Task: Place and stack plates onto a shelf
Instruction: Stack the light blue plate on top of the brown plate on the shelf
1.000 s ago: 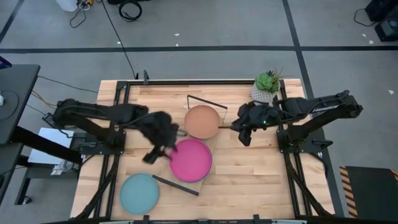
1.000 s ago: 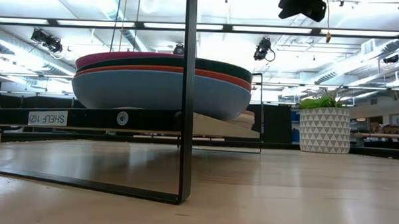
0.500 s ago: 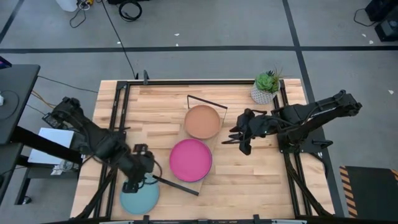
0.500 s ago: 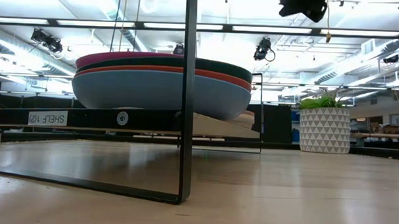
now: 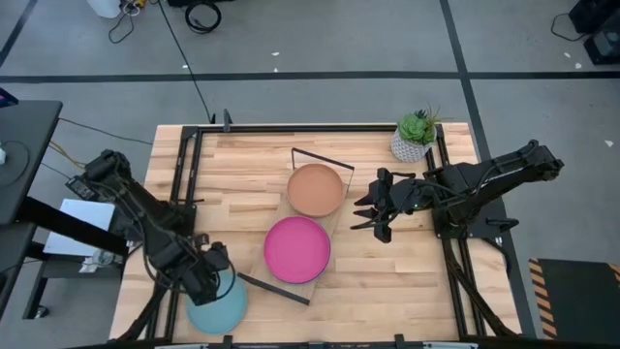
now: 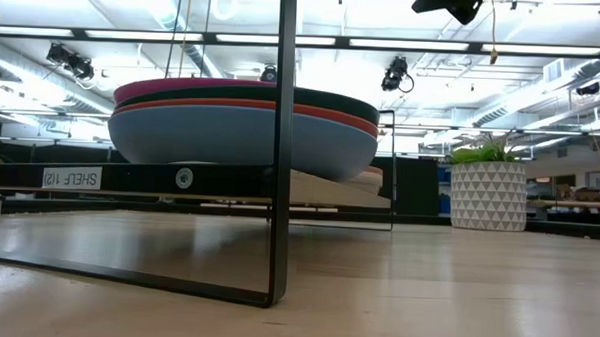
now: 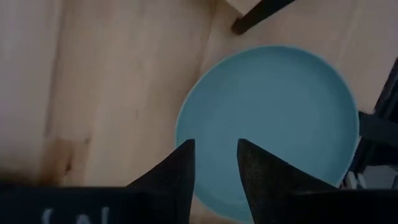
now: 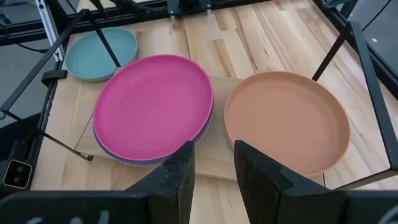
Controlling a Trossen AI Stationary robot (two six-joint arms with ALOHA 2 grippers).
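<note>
My left gripper is hanging with both open fingers over the inside of the light blue plate, so next I move across and pinch the plate's rim [image 7: 179, 118] before I lift.
A light blue plate [image 5: 215, 302] lies flat on the table near its near left corner. My left gripper [image 5: 207, 277] is open just above that plate's rim [image 7: 181, 134], pointing down, and I see no touch. A stack topped by a magenta plate [image 5: 297, 249] and a tan-brown plate [image 5: 315, 189] rest side by side on the light wood shelf [image 5: 334, 233]. The low view shows the magenta stack [image 6: 242, 121] as several plates. My right gripper [image 5: 372, 209] is open and empty, to the right of the tan-brown plate, facing both plates [image 8: 152, 106].
Black wire frames stand at the shelf's far end [image 5: 322, 158] and near end [image 5: 273, 289]. A potted plant [image 5: 415, 136] stands at the far right corner. Black rails [image 5: 184, 174] run along the table's left and right sides. Bare wood lies right of the shelf.
My left gripper has left the magenta plate's left edge and gone toward the table's near left corner, down over the light blue plate. My right gripper has moved only a little toward the near side, staying just right of the tan-brown plate. The plates have stayed where they were.
</note>
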